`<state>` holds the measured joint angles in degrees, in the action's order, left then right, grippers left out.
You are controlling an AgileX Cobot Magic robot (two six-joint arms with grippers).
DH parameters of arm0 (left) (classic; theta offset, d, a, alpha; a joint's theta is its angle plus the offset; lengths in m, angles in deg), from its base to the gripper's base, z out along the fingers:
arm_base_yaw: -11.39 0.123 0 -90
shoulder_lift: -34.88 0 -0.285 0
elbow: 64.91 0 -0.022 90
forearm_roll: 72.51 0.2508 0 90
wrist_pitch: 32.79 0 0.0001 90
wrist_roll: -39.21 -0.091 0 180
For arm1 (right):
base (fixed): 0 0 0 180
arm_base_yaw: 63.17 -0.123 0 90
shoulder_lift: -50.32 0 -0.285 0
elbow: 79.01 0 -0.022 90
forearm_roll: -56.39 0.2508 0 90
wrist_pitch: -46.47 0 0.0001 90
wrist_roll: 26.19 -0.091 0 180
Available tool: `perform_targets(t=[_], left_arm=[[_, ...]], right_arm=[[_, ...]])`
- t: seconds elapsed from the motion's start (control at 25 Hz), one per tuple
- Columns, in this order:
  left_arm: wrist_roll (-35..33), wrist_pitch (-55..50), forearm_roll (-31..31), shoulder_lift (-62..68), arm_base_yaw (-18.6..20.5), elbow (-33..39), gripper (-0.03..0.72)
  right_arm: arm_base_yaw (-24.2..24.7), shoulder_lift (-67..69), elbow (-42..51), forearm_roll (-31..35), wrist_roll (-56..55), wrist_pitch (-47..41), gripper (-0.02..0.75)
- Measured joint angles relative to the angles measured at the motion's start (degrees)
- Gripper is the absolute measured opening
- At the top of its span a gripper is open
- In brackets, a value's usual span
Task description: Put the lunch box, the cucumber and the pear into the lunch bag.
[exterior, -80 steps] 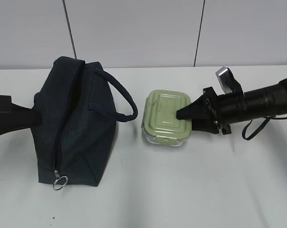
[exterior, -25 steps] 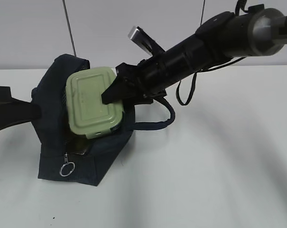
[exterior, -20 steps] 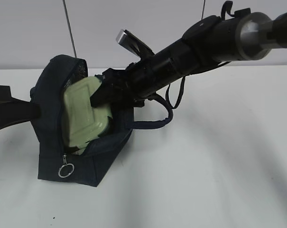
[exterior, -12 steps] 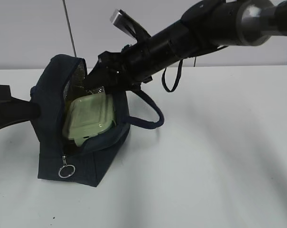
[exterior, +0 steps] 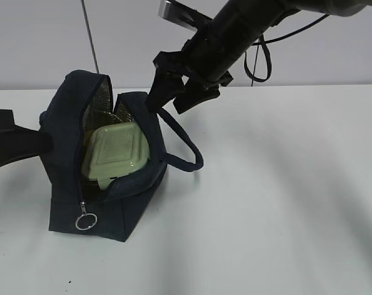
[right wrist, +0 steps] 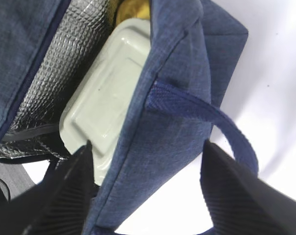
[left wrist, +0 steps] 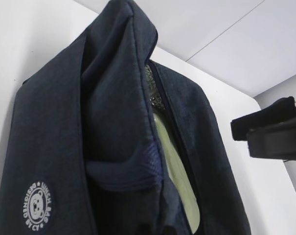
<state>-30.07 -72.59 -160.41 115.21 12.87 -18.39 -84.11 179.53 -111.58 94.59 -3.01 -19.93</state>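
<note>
I need to use my right gripper to pinch the bag's side (exterior: 150, 121) by the strap and bring the lunch bag to the middle of the table, as it stands too far toward my left gripper's side.
The navy lunch bag (exterior: 121, 203) stands open at the left. The sage-green lunch box (exterior: 115, 153) lies inside it, tilted against the silver lining (right wrist: 64, 63). The box also shows in the right wrist view (right wrist: 108, 93) and as a green strip in the left wrist view (left wrist: 179, 196). My right gripper (exterior: 172, 98) is open and empty, above the bag's right wall; one of its fingers (right wrist: 74, 191) shows on each side of that wall. My left gripper (exterior: 43, 144) is at the bag's left side, pinching the fabric (left wrist: 123, 171). A yellow patch (right wrist: 133, 10) shows beyond the box. The cucumber is hidden.
The bag's strap handle (exterior: 186, 153) hangs loose over its right side onto the white table (exterior: 265, 203). The silver ring pull (exterior: 82, 221) hangs at the bag's front end. A white wall with dark seams stands behind.
My right gripper carried the lunch box from the table into the open bag, let go of it, and has risen up and to the right, open. The left arm has stayed put.
</note>
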Motion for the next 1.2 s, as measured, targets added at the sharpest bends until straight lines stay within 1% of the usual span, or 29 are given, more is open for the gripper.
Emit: perform_targets(t=[0.28,0.36,0.44,0.48,0.56,0.64,0.68,0.76,0.92,1.2], left_arm=[[0.0,0.0,-0.7,0.0,0.0,0.0,-0.015],[0.0,0.0,-0.8,0.0,0.0,0.0,-0.015],[0.0,0.0,-0.9,0.0,0.0,0.0,-0.015],[0.0,0.0,-1.0,0.0,0.0,0.0,-0.015],[0.0,0.1,-1.1,0.0,0.0,0.0,-0.015],[0.0,0.1,-1.1,0.0,0.0,0.0,-0.015],[0.0,0.1,-1.2,0.0,0.0,0.0,-0.015],[0.0,0.1,-1.2,0.0,0.0,0.0,-0.015],[-0.8,-0.2,-1.5,0.0,0.0,0.0,-0.015],[-2.2,-3.0,-2.4,0.1,-0.2,-0.8,-0.015]], right_arm=[[-1.7,3.6,0.0,1.1,-0.3,0.5,0.524],[-1.7,4.9,0.0,1.1,-0.3,0.6,0.498],[-1.7,5.6,0.0,1.2,-0.4,0.8,0.426],[-1.7,5.7,0.0,1.2,-0.4,1.0,0.363],[-1.7,5.7,0.0,1.2,-0.4,1.5,0.204],[-1.7,5.7,0.0,0.9,-0.5,2.0,0.073],[-1.7,5.7,0.0,0.7,-0.5,2.0,0.033],[-1.7,5.7,0.0,0.6,-0.5,2.1,0.012],[-0.9,5.7,0.0,-0.2,-0.5,0.9,0.008],[2.5,2.9,0.0,-5.8,-0.5,-2.9,0.008]])
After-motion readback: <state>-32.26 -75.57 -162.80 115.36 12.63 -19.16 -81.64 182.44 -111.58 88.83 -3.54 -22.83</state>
